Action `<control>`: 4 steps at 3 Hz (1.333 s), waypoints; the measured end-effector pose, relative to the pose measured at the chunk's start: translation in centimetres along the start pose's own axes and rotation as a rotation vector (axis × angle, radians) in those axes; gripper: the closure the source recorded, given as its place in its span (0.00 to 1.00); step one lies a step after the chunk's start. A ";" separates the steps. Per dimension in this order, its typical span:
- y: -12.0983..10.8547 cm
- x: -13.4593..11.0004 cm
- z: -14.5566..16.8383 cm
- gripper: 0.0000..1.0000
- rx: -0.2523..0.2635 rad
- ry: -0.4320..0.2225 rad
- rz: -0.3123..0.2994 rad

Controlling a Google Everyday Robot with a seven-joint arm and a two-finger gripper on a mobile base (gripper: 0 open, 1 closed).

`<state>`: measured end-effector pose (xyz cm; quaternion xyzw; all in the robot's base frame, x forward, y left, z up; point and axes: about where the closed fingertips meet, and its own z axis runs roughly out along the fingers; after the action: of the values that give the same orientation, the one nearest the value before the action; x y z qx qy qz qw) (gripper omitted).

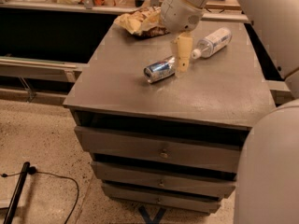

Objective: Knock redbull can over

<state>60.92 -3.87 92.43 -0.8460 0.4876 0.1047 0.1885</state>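
Observation:
The redbull can is my gripper's next stop. My gripper will then close around the middle of its body (pixel 162 68), behind the can's shiny end.
The redbull can (pixel 159 69), slim, silver and blue, lies on its side near the middle of the grey cabinet top (pixel 140 92), one shiny end facing front left. My gripper (pixel 182 65) hangs from the white arm coming in from the upper right. Its cream fingers (pixel 183 50) point straight down, right beside the can's right end, touching or nearly touching it.
A clear plastic bottle (pixel 212 42) with a white cap lies behind and right of the gripper. A brown-and-yellow snack bag (pixel 140 21) lies at the back of the top. The cabinet has three drawers (pixel 161 152). A black cable (pixel 51 178) runs on the floor at left.

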 end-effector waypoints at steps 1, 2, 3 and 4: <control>-0.5 1.5 2.5 0.00 -0.008 0.004 0.012; -0.1 3.0 4.2 0.00 -0.019 0.043 0.017; 0.4 4.6 6.4 0.00 -0.067 0.082 0.015; 0.0 5.9 7.3 0.00 -0.087 0.088 0.023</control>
<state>63.93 -5.47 83.69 -0.8516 0.5001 0.0907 0.1286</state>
